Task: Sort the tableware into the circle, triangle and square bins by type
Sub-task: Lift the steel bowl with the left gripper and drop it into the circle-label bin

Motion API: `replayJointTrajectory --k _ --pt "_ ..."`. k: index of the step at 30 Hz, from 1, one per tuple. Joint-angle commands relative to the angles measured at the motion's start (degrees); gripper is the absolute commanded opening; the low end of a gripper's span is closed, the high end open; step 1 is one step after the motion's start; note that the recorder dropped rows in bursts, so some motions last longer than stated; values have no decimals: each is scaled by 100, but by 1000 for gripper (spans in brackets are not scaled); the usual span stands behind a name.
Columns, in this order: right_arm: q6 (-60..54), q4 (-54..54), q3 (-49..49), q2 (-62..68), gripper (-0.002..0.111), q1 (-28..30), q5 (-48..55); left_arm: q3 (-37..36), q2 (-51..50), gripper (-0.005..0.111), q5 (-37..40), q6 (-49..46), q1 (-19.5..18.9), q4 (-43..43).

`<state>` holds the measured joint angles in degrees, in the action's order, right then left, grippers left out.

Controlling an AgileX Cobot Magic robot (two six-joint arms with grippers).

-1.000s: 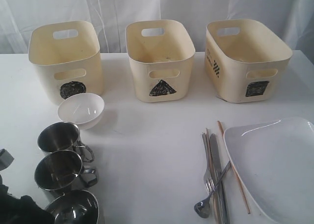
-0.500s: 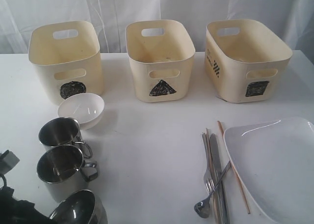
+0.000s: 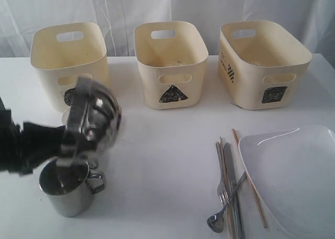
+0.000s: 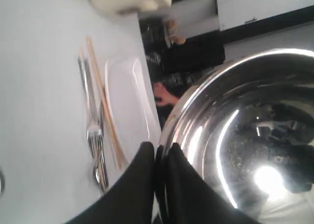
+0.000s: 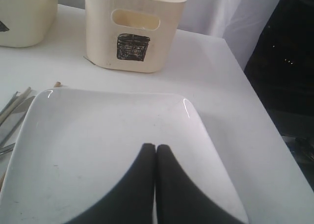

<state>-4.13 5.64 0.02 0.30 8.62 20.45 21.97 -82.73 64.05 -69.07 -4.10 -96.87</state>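
Note:
My left gripper has the steel bowl. It will let it go inside the empty circle bin (image 3: 77, 61), just behind the bin's front rim.
My left gripper (image 3: 70, 142) is shut on the rim of the steel bowl (image 3: 94, 116), which hangs tilted in the air in front of the circle bin (image 3: 68, 58). In the left wrist view the fingertips (image 4: 147, 153) pinch the bowl's edge (image 4: 245, 135). One steel mug (image 3: 65, 189) stands below; the second mug and the small white bowl are mostly hidden behind the bowl and arm. The fork, knife and spoon (image 3: 227, 192) lie beside the chopsticks (image 3: 250, 178) and the white plate (image 3: 293, 176). My right gripper (image 5: 155, 148) is shut and empty over the plate (image 5: 98, 135).
The triangle bin (image 3: 170, 61) and the square bin (image 3: 261, 63) stand along the back of the white table. The square bin (image 5: 132, 27) lies beyond the plate in the right wrist view. The table's right edge (image 5: 255, 111) runs close to the plate.
My left gripper has lifted the steel bowl from the table's front left corner, up and toward the circle bin, tilting it. It now covers the white bowl and one mug.

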Motion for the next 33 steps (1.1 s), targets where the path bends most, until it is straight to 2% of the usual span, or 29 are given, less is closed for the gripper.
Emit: replayJointTrajectory --k 1,3,5,6,7,8,14,17,20,23,29,33 --pt "-8 38 -2 -30 0 22 -41 1542 71 0 -74 -88 -269 -307" --pt "-8 38 -2 -30 0 22 -41 2552 71 0 -1798 -689 -244 -307" --pt "-8 38 -2 -30 0 22 -41 3594 -19 0 -4584 -1596 -44 -307" --pt "-8 38 -2 -30 0 22 -41 4076 -169 0 -6338 -2038 158 -307" --pt "-8 38 -2 -30 0 22 -41 4552 -325 0 -7343 -2313 277 -307" --pt "-8 38 -2 -30 0 22 -41 5035 -569 0 -7564 -2547 341 -307" --pt "-8 38 -2 -30 0 22 -41 6341 -1777 0 -6822 -2637 367 -304" --pt "-8 38 -2 -30 0 22 -41 6728 -2298 0 -6171 -2720 367 92" --pt "-8 38 -2 -30 0 22 -41 6893 -2632 0 -5653 -2760 427 145" --pt "-8 38 -2 -30 0 22 -41 6943 -2887 0 -5721 -3034 544 145" --pt "-8 38 -2 -30 0 22 -30 6943 -3300 0 -6188 -3294 544 145" --pt "-8 38 -2 -30 0 22 -30 6943 -3516 0 -5664 -3546 544 145"
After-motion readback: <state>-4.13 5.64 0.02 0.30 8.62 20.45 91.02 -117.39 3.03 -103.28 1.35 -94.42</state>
